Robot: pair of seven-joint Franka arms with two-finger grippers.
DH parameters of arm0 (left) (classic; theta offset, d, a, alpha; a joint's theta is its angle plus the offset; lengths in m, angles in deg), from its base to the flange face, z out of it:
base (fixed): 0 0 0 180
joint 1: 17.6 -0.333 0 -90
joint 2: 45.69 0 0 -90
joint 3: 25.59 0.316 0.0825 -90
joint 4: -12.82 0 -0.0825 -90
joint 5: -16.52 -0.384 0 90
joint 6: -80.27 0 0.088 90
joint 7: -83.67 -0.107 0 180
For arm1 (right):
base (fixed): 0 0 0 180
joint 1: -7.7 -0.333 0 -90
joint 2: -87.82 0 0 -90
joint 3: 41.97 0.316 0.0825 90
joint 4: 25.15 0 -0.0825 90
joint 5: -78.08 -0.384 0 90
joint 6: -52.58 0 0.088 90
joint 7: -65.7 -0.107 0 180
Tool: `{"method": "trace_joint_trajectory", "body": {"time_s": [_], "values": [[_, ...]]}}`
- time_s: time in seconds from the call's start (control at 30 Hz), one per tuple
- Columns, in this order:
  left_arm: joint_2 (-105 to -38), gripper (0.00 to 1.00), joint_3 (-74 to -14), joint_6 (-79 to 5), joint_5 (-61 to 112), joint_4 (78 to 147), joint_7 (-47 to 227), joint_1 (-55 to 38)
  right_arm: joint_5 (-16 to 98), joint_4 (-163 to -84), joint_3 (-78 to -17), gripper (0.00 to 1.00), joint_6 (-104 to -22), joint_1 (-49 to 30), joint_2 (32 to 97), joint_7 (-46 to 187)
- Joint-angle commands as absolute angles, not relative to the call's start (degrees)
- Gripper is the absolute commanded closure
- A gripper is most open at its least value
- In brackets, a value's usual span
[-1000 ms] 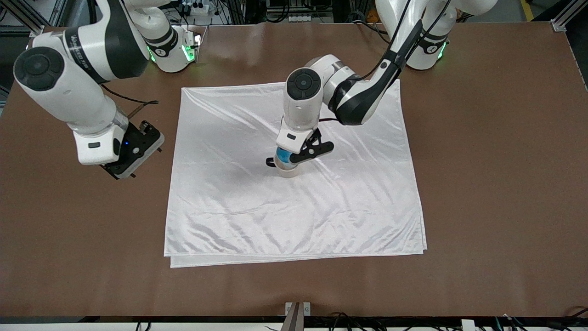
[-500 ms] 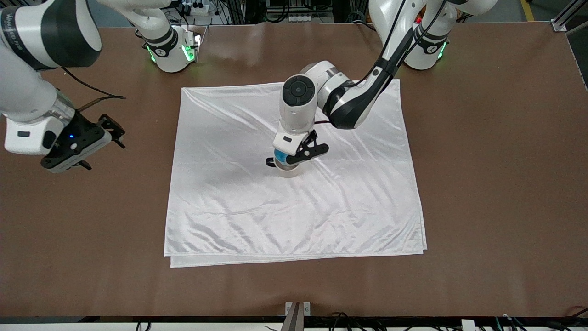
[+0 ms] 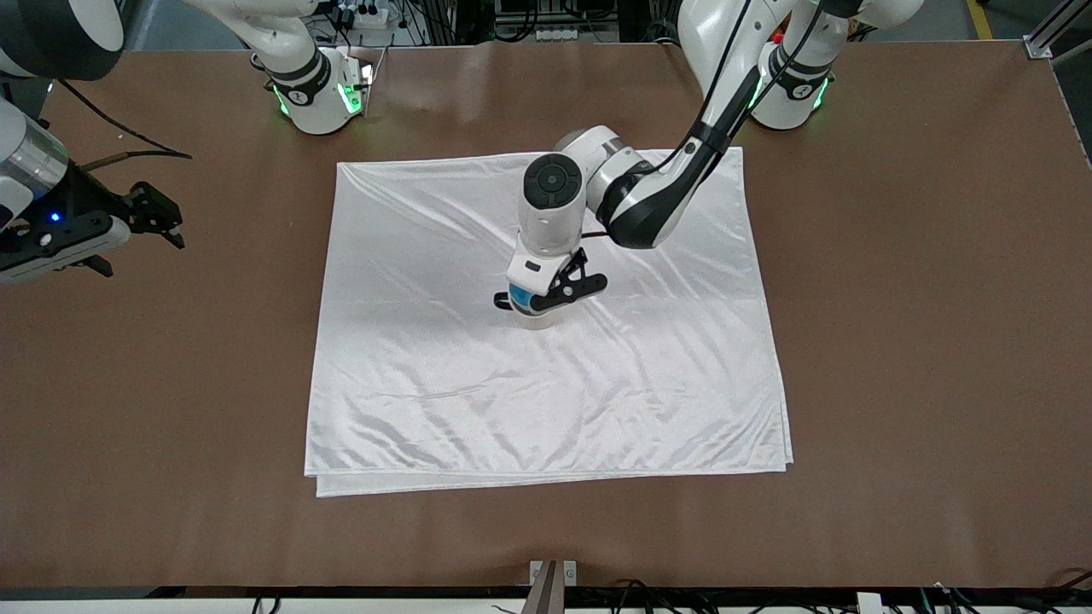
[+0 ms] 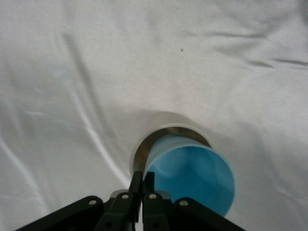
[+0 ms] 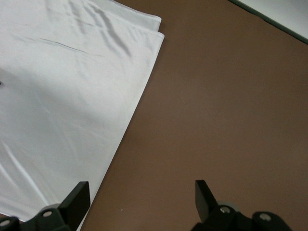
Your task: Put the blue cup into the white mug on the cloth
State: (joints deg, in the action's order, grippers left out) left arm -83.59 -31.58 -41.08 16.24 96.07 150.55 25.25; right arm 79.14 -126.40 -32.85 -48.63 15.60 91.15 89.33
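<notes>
My left gripper has the blue cup. Next, I let go of it inside the rim of the white mug [image 3: 531,295] [image 4: 172,164], with my gripper on the side opposite the mug's black handle.
The white cloth [image 3: 546,384] lies spread in the middle of the table. On it stands the white mug [image 3: 534,321], its black handle [image 3: 502,300] toward the right arm's end. My left gripper [image 3: 531,300] is over the mug, shut on the rim of the blue cup [image 3: 521,300]. In the left wrist view the fingers [image 4: 137,180] pinch the wall of the blue cup [image 4: 192,178], whose lower end sits inside the rim of the mug [image 4: 166,131]. My right gripper [image 3: 136,243] hangs open and holds nothing, above bare table at the right arm's end.
Brown table [image 3: 921,341] surrounds the cloth on all sides. The right wrist view shows a folded corner of the cloth [image 5: 62,96] and bare table [image 5: 216,96] below the open right gripper [image 5: 142,202]. Robot bases stand along the table's edge farthest from the front camera.
The right arm has swung away from the cloth to its end of the table. The left gripper has sunk slightly with the blue cup over the mug.
</notes>
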Motion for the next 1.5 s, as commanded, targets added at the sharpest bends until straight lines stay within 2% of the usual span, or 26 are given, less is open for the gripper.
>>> {"method": "trace_joint_trajectory", "body": {"time_s": [0.0,0.7,0.8,0.9,0.93,1.47], "values": [[-84.80,1.00,-31.30,-41.63,17.14,94.74,150.99,25.64,77.99,-128.69,-32.66,0.04,-47.53,18.60,94.06,87.06],[-86.65,1.00,-31.30,-43.13,17.23,95.00,150.55,25.29,76.85,-128.51,-32.66,0.03,-45.15,21.33,95.29,70.46],[-86.65,0.69,-31.30,-43.13,17.75,95.00,150.64,25.12,76.85,-128.16,-32.39,0.03,-44.98,20.98,95.29,67.91],[-86.83,0.14,-31.13,-43.13,18.46,95.00,150.55,25.12,76.85,-127.29,-32.04,0.03,-44.45,20.63,95.03,64.92],[-86.83,0.00,-31.12,-43.13,18.20,95.00,150.55,25.12,76.85,-126.85,-32.04,0.03,-44.10,20.36,94.86,64.30],[-84.37,0.00,-30.86,-43.04,18.02,94.91,150.64,22.75,76.94,-123.07,-32.04,0.00,-43.48,19.48,94.33,59.81]]}}
